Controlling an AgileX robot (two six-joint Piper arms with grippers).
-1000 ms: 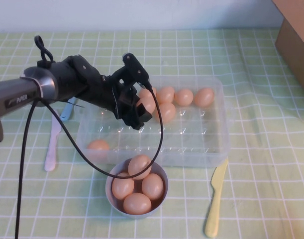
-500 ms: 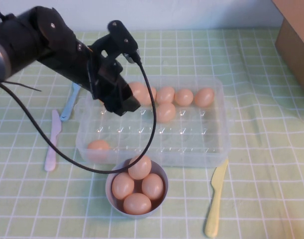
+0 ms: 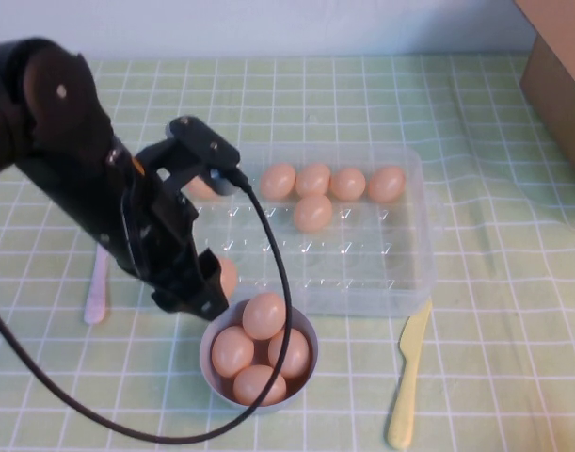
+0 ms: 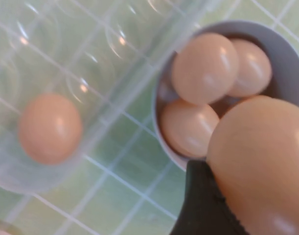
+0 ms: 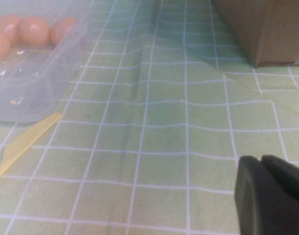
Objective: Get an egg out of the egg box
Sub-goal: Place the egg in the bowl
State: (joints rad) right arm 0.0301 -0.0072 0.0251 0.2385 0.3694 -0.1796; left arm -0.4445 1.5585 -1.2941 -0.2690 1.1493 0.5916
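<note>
The robot's left gripper should set the egg, now held over the box's corner, down on the eggs [image 3: 225, 379] [image 4: 232, 152] by the near rim of the grey bowl.
The egg box [image 3: 400, 273] is a clear plastic tray at the table's middle, with several tan eggs [image 3: 313, 178] in its far rows. My left gripper [image 3: 210, 287] hangs over the box's near left corner, beside the grey bowl [image 3: 309, 330]. It is shut on an egg [image 4: 259, 166]; one black finger [image 4: 200, 205] presses against that egg's side. Another egg [image 4: 50, 128] lies in a box dimple below. My right gripper [image 5: 266, 164] is shut with nothing in it, low over the tablecloth to the box's right, outside the high view.
The grey bowl holds several eggs [image 3: 264, 315]. A yellow plastic knife [image 3: 407, 377] lies right of the bowl, and a pink one [image 3: 97, 292] left of the box. A cardboard box [image 3: 555, 75] stands at the far right. The arm's black cable [image 3: 279, 311] loops across the bowl.
My left arm has swung from over the box's far left rows toward the near edge, carrying the egg, and now hangs by the bowl. The egg left in the box's near left corner is now hidden by the arm in the high view.
</note>
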